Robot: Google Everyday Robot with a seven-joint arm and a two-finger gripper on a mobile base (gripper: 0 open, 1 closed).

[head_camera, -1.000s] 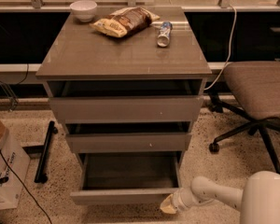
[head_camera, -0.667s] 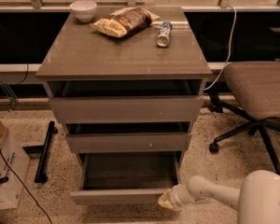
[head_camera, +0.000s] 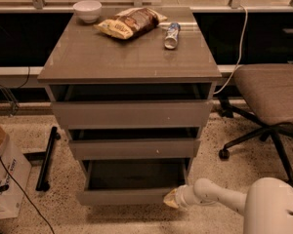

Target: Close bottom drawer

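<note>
I need to let go of the bottom drawer with my gripper once its front is pushed in, close below the middle drawer point(head_camera: 134, 180).
The bottom drawer point(head_camera: 129, 196) is the lowest of three grey-brown drawers in the cabinet point(head_camera: 132, 57). It stands pulled out, with its dark panel floor point(head_camera: 136, 174) showing. Its flat front faces me near the floor. My gripper point(head_camera: 171, 199) is at the right end of that drawer front, at the tip of my white arm point(head_camera: 219, 195) that reaches in from the lower right. It touches or nearly touches the front's right corner. The middle drawer point(head_camera: 134, 147) and top drawer point(head_camera: 132, 113) stick out slightly.
On the cabinet top lie a white bowl point(head_camera: 87, 9), a snack bag point(head_camera: 129, 22) and a lying can point(head_camera: 171, 35). An office chair point(head_camera: 271, 101) stands at the right. A cardboard box point(head_camera: 5, 174) and a black bar point(head_camera: 46, 157) are on the floor at the left.
My gripper has moved left along the drawer front's right end and a little closer to it. The bottom drawer looks a little less far out than before.
</note>
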